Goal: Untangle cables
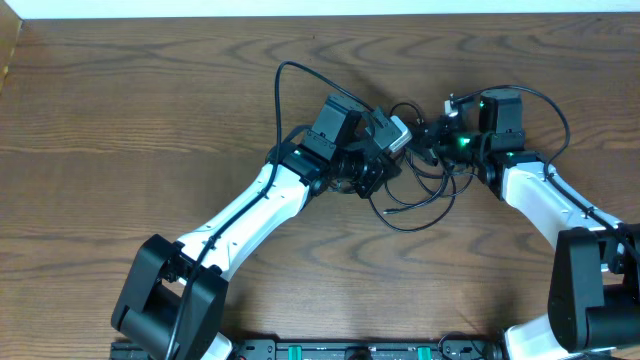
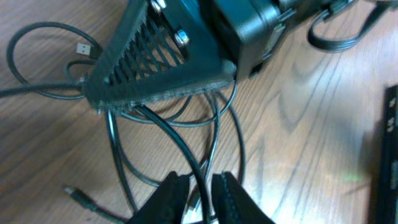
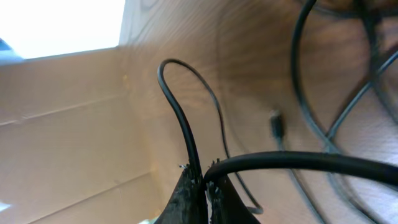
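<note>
Next, my right gripper puts the second black cable down on the bare wood (image 1: 560, 86) behind its arm, toward the table's far edge.
Several thin black cables (image 1: 420, 205) lie in a tangled loop on the wooden table between my two arms. My left gripper (image 1: 388, 160) sits at the tangle's left side. In the left wrist view its fingers (image 2: 202, 186) are slightly apart, and one black cable (image 2: 180, 146) runs between them. My right gripper (image 1: 428, 145) meets it from the right. In the right wrist view its fingers (image 3: 203, 180) are shut on a black cable (image 3: 186, 118) that arches upward. Small plug ends show in the left wrist view (image 2: 83, 48) and the right wrist view (image 3: 277, 124). I cannot pick out the white cord.
The right gripper's ribbed finger (image 2: 155, 68) hangs just above the cables in the left wrist view. A tan cardboard-like surface (image 3: 74, 124) stands beyond the table's edge. The arms' own thicker black wires (image 1: 285, 80) arc over the table. A black rail (image 1: 350, 350) runs along the front.
</note>
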You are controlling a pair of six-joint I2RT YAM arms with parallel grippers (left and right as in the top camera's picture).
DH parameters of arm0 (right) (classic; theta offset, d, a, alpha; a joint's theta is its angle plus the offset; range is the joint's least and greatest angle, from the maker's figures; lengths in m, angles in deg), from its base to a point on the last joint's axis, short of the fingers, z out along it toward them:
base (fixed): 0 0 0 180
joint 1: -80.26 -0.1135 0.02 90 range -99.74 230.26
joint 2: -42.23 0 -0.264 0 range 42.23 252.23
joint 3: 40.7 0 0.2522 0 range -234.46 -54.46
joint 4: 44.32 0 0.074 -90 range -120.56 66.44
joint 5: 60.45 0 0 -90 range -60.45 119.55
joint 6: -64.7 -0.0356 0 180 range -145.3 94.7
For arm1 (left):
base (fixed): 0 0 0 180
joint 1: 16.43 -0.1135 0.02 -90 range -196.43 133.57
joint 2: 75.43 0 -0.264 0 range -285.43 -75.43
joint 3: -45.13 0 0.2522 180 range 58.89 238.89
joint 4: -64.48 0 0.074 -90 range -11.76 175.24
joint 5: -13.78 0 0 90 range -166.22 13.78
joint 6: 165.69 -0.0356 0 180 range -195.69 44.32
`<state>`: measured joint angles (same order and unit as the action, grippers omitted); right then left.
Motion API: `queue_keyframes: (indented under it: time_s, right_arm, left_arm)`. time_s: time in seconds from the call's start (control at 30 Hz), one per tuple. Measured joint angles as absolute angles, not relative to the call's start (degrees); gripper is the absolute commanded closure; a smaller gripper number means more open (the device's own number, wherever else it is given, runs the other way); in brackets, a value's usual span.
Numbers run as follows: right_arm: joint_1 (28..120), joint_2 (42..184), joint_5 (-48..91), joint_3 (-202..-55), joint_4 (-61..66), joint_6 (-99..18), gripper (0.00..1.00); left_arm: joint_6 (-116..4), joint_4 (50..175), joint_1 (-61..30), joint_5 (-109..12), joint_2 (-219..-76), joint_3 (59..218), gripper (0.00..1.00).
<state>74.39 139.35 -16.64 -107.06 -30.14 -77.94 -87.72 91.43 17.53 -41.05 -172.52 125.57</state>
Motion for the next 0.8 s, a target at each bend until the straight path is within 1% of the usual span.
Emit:
queue_keyframes:
  time_s: [0.07, 0.1, 0.3, 0.33, 0.5, 0.67, 0.8]
  right_arm:
    - [74.74, 139.35, -14.06, -107.06, -30.57, -75.21, 0.99]
    - [75.02, 139.35, -13.82, -107.06, -30.97, -74.42, 0.99]
    - [76.81, 139.35, -15.53, -109.01, -32.19, -68.74, 0.99]
    - [76.81, 139.33, -16.69, -109.49, -32.17, -68.30, 0.99]
    - [76.81, 138.58, -21.78, -112.02, -32.12, -67.78, 0.99]
    - [76.81, 133.91, -23.14, -113.73, -32.04, -67.80, 0.99]
    - [77.10, 129.42, -21.65, -116.66, -31.25, -67.01, 0.99]
  left_arm:
    - [-87.74, 93.55, 17.55, -42.68, -172.52, 125.57, 0.58]
    - [-87.76, 94.40, 17.55, -43.41, -172.52, 125.57, 0.48]
    - [-87.76, 99.17, 17.55, -45.13, -172.52, 125.57, 0.46]
    - [-87.76, 100.06, 17.55, -45.13, -172.50, 125.57, 0.43]
    - [-87.78, 105.40, 17.29, -45.33, -168.44, 125.57, 0.40]
    - [-87.76, 108.52, 16.11, -46.77, -161.07, 125.57, 0.40]
    - [-87.76, 109.90, 15.91, -49.83, -160.33, 125.57, 0.40]
